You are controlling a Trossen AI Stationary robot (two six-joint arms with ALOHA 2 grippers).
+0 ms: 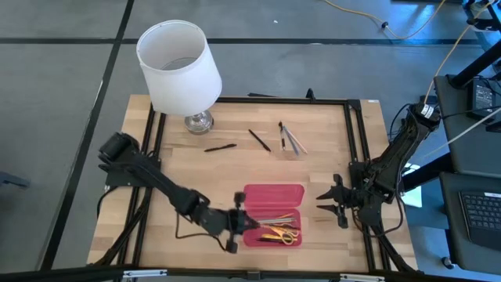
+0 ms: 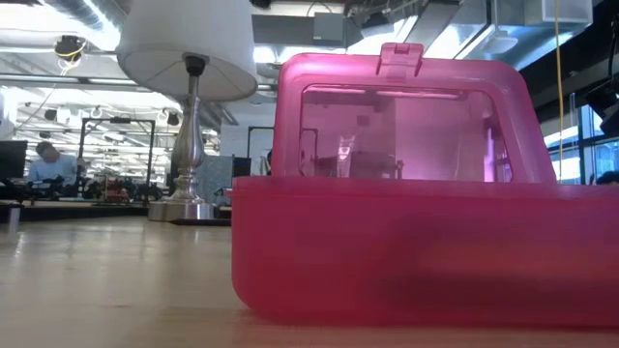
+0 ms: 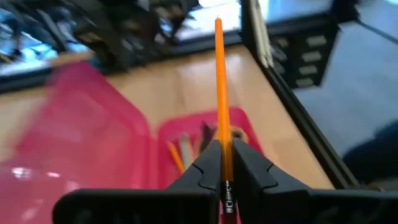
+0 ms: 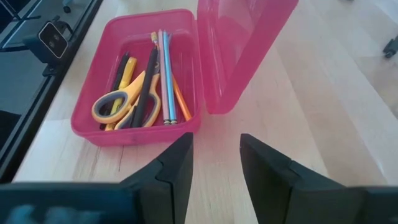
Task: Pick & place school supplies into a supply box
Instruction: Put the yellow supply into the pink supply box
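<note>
The robot's left gripper will set the orange pencil down across the yellow-handled scissors inside the red-pink supply box [image 1: 270, 229].
The red-pink supply box [image 1: 272, 205] lies open near the table's front edge, its lid [image 4: 242, 50] standing up on the far side. Inside lie yellow-handled scissors [image 4: 118, 102] and several pens and pencils [image 4: 165, 68]. My left gripper [image 1: 239, 222] is at the box's left end, shut on an orange pencil [image 3: 219, 93]. Open and with nothing between its fingers, my right gripper [image 1: 333, 202] hovers just right of the box. Loose black pens [image 1: 221, 146] [image 1: 260, 139] and a few more supplies [image 1: 290, 139] lie flat on the far part of the table. My left gripper pinches the orange pencil between its two fingers near the end with the metal band [image 3: 227, 198]. The fingers come from the table's left, slanting slightly down. The pencil sticks straight out ahead of the fingertips, lifted clear, over the open box.
A white-shaded lamp [image 1: 180, 66] on a silver base [image 1: 199, 121] stands at the table's far left. A black frame [image 1: 356, 149] runs along the table's edges. Bare wood [image 1: 329, 164] shows between the box and the loose pens.
</note>
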